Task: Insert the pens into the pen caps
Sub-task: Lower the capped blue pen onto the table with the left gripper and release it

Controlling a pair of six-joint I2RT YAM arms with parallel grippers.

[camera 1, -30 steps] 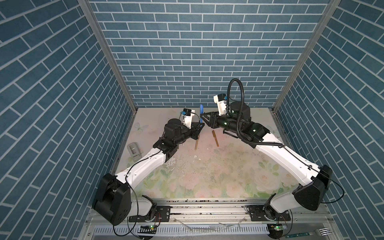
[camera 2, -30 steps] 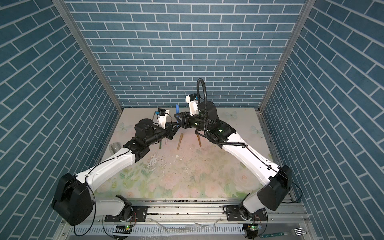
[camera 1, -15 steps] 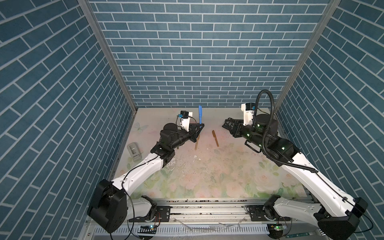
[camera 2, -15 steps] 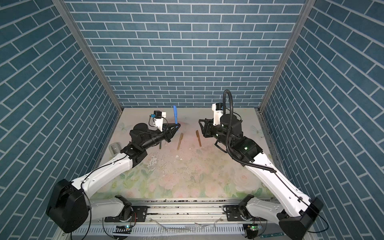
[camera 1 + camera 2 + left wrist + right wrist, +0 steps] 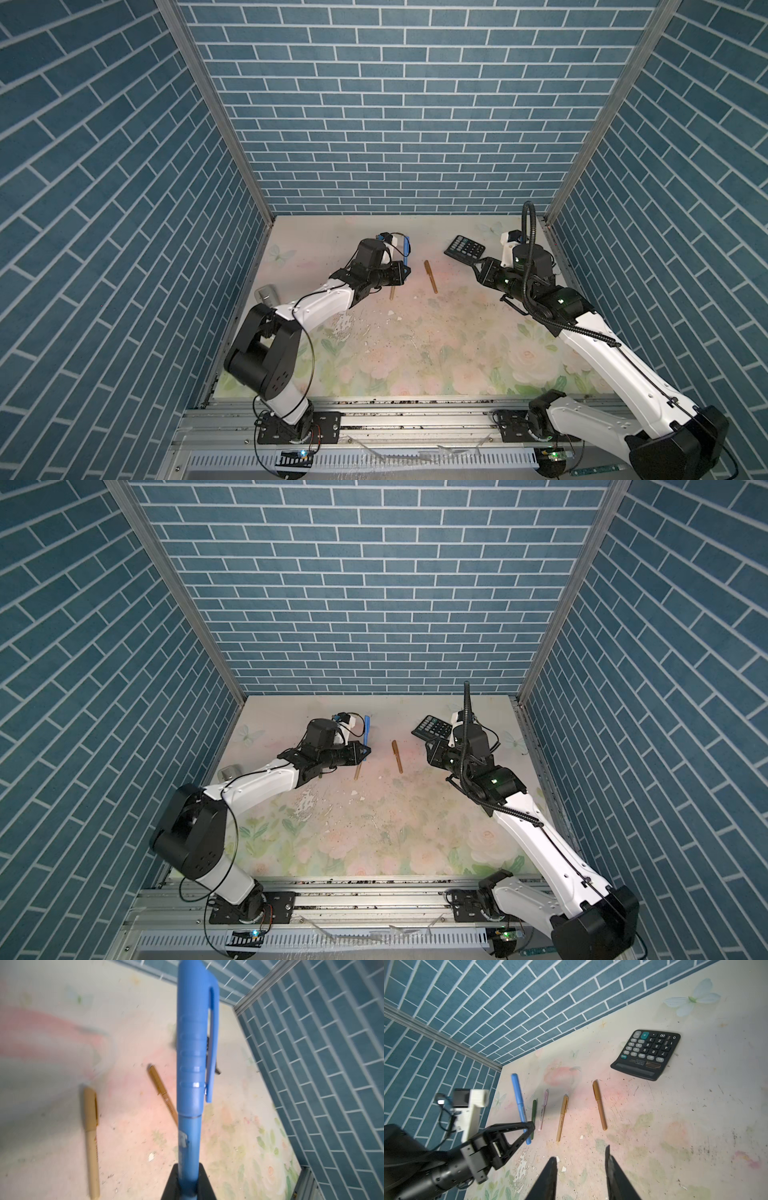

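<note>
I will use my left gripper to release the blue pen on the table (image 5: 417, 282) (image 5: 143, 1120) between the tan pen and the brown pen. The blue pen is still held above the table now.
My left gripper (image 5: 188, 1178) is shut on the lower barrel of the blue pen (image 5: 189, 1142), which stands upright above the table. Its blue pen cap (image 5: 197, 1043) is seated on the top end. In both top views the gripper (image 5: 405, 271) (image 5: 365, 752) hovers just left of the table's centre. The tan pen (image 5: 562, 1120) and brown pen (image 5: 599, 1105) lie capped on the table, with a green pen (image 5: 533, 1115) and a pink pen (image 5: 543, 1109) beside them. My right gripper (image 5: 581, 1153) is open and empty, off to the right (image 5: 478, 270).
A black calculator (image 5: 464, 249) (image 5: 645, 1054) lies at the far right, just beyond my right gripper. A small grey object (image 5: 266, 293) sits against the left wall. White flecks (image 5: 390, 312) dot the worn floral table top (image 5: 415, 353).
My right gripper has drawn back from the blue pen's top to the right side, uncovering the calculator. My left gripper still holds the pen and has sunk well down toward the table.
</note>
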